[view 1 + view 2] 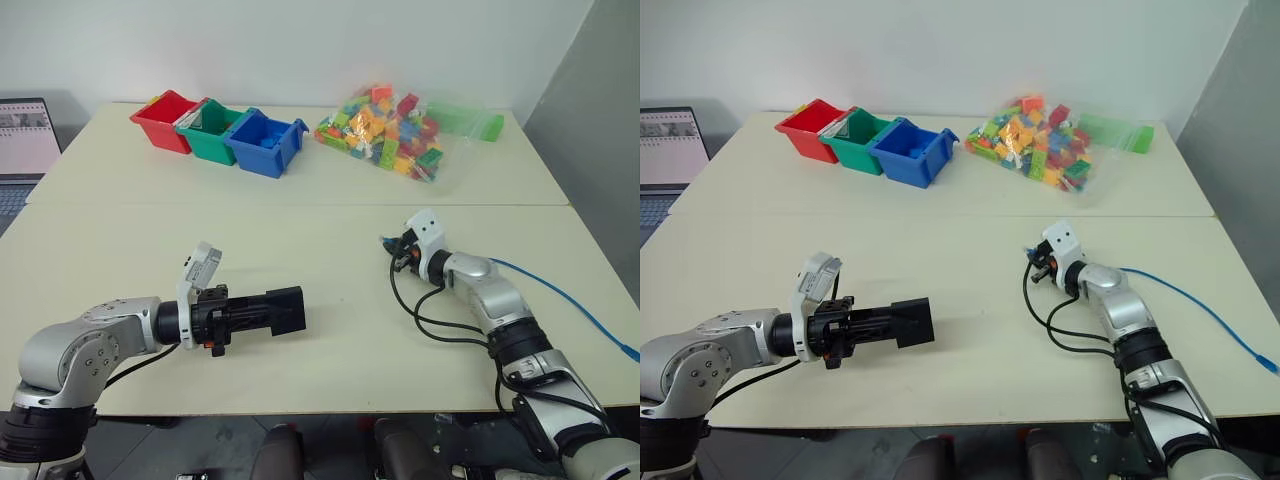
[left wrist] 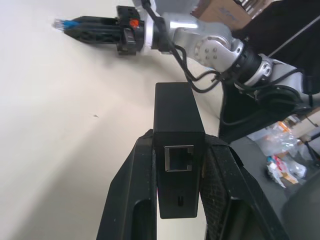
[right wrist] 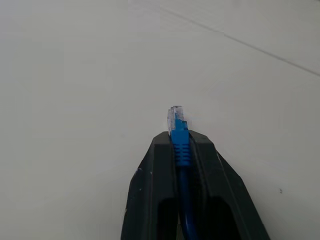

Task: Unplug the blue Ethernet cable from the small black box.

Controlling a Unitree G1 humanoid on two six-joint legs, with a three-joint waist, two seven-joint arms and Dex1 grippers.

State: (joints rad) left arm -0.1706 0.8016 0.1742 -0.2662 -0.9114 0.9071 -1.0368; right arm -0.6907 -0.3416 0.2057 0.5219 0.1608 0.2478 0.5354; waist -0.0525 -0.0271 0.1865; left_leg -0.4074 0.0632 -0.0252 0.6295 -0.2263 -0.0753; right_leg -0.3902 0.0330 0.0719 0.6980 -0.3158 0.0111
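The robot's left gripper should release the small black box on the table [image 1: 213, 236], near the seam before the green and blue bins.
My left gripper [image 1: 268, 311] is shut on the small black box [image 1: 285, 308], holding it just above the table near the front left. In the left wrist view the box [image 2: 176, 115] sits between both fingers, and its port [image 2: 179, 157] is empty. The blue Ethernet cable [image 1: 560, 287] trails across the table to the right edge. Its clear-tipped plug [image 3: 175, 119] sticks out past the tips of my right gripper [image 3: 178, 137], which is shut on it. The right gripper [image 1: 393, 246] is low over the table at centre right, well apart from the box.
Red [image 1: 163, 120], green [image 1: 210, 130] and blue [image 1: 266, 142] bins stand at the back left. A clear bag of coloured bricks [image 1: 390, 130] lies at the back right. A laptop [image 1: 25, 140] sits at the far left. Black robot cables [image 1: 425, 315] loop beside my right forearm.
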